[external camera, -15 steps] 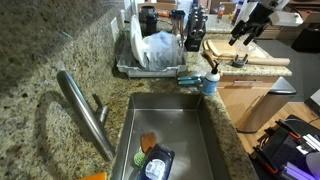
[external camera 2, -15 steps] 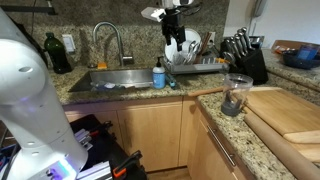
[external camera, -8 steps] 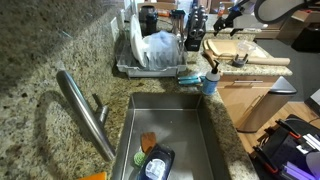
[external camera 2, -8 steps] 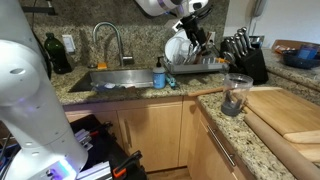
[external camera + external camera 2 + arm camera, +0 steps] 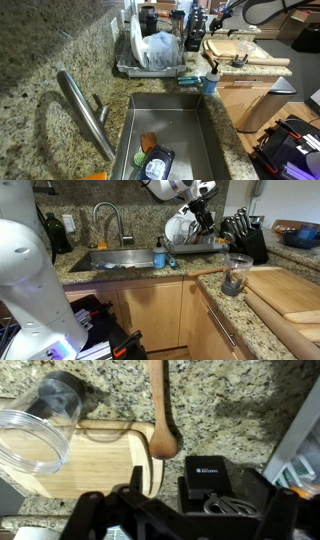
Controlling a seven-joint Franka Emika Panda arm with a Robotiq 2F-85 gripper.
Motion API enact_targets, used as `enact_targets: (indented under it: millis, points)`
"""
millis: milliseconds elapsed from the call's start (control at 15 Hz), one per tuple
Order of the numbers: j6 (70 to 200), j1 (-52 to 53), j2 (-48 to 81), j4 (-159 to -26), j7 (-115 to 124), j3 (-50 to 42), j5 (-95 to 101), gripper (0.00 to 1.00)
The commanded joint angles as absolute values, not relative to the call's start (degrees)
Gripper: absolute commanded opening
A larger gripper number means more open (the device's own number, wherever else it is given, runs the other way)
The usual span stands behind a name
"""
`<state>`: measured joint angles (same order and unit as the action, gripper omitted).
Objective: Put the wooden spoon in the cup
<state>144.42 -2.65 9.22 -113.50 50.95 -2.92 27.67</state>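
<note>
The robot's gripper should next move to the wooden spoon's neck (image 5: 210, 50) (image 5: 162, 427), where the spoon's handle joins its bowl beside the board, and close there.
The wooden spoon (image 5: 162, 415) shows best in the wrist view. Its bowl lies by the edge of a rectangular wooden board (image 5: 100, 460) and its handle runs up out of frame over the granite. The cup (image 5: 45, 415) is a clear see-through cup with a dark base standing beside the board, to the left of the spoon in the wrist view; it shows in both exterior views (image 5: 240, 60) (image 5: 235, 276). My gripper (image 5: 185, 520) hangs high near the back wall (image 5: 228, 14) (image 5: 206, 212), apart from the spoon. Its fingers look spread, with nothing between them.
A black knife block (image 5: 207, 475) with scissors sits right under the gripper (image 5: 245, 240). A dish rack (image 5: 150, 62) holding a white plate, a blue bottle (image 5: 211, 80), the sink (image 5: 165, 125) and the faucet (image 5: 85, 110) lie beyond.
The gripper has moved right, toward the side with the board and cup, slightly down and toward the knife block. The spoon and cup have not moved.
</note>
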Motion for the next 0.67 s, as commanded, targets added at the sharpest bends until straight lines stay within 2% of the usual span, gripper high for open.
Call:
enact_targets:
  millis: [0,267,333,600]
  points:
    - [136.6,-1.6,19.7,-101.8,55.6,-7.2,27.8,1.0]
    - [128.8,-2.0,30.3,-89.0,55.6,-10.0,19.5,1.0]
    - [133.7,-1.0,24.6,-97.1,55.4,-10.9,22.1,1.0]
    - [130.5,-1.7,30.1,-90.7,51.9,-10.4,18.5,1.0]
